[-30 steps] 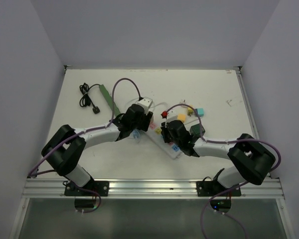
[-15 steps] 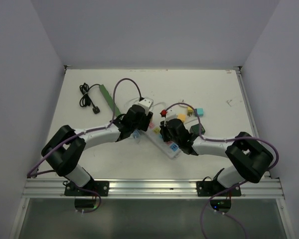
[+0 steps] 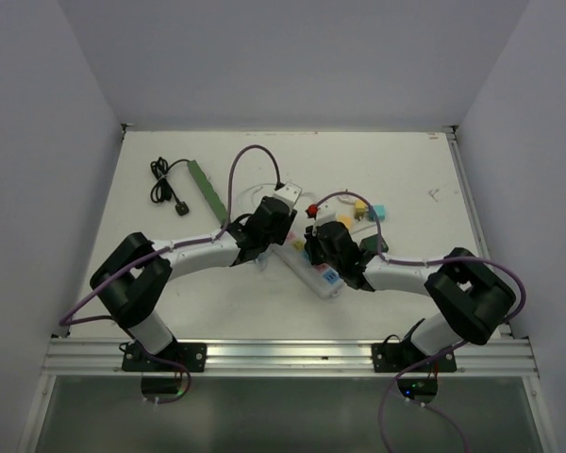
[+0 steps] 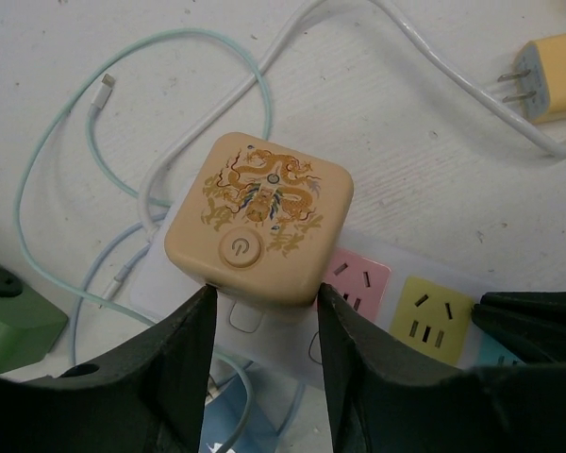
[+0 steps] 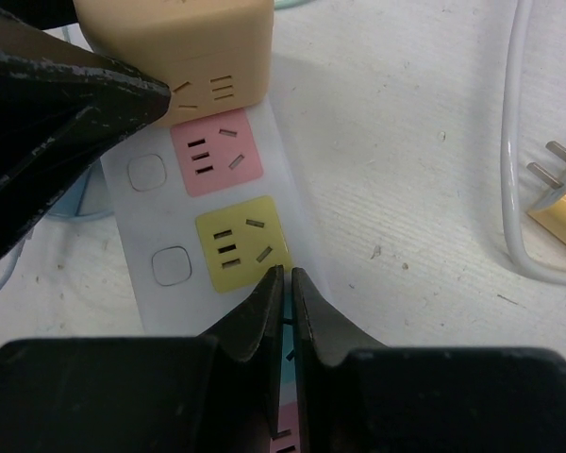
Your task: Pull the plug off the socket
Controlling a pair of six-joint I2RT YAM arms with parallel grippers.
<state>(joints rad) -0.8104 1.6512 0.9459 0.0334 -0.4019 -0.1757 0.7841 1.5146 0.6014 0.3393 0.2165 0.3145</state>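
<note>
The tan plug sits at a slant with only its near edge in my left gripper's fingers, so I need to open, square up and grip the plug's opposite sides [image 4: 341, 232] deeper.
A tan cube plug [image 4: 259, 222] with a gold dragon print and a round power button sits on the end of a white power strip [image 4: 255, 323]. The strip has pink, yellow and teal sockets. My left gripper [image 4: 261, 297] is shut on the plug, one finger against each side of its near edge. The plug also shows in the right wrist view [image 5: 179, 38] and the top view [image 3: 285, 192]. My right gripper [image 5: 288, 274] is shut, its tips resting on the strip [image 5: 151, 226] at the teal socket, just past the yellow one. Both grippers meet at mid-table [image 3: 274, 215] [image 3: 321, 247].
A yellow charger [image 4: 552, 75] with bare prongs lies right of the strip, with a white cable [image 4: 424, 47] and a light-blue cable [image 4: 47, 160] looped nearby. A green strip [image 3: 208, 189] with a black cord lies far left. Yellow and teal [image 3: 379, 211] plugs lie behind.
My left gripper has moved a little right and away, with the tan plug between its fingers. My right gripper has shifted slightly left along the strip.
</note>
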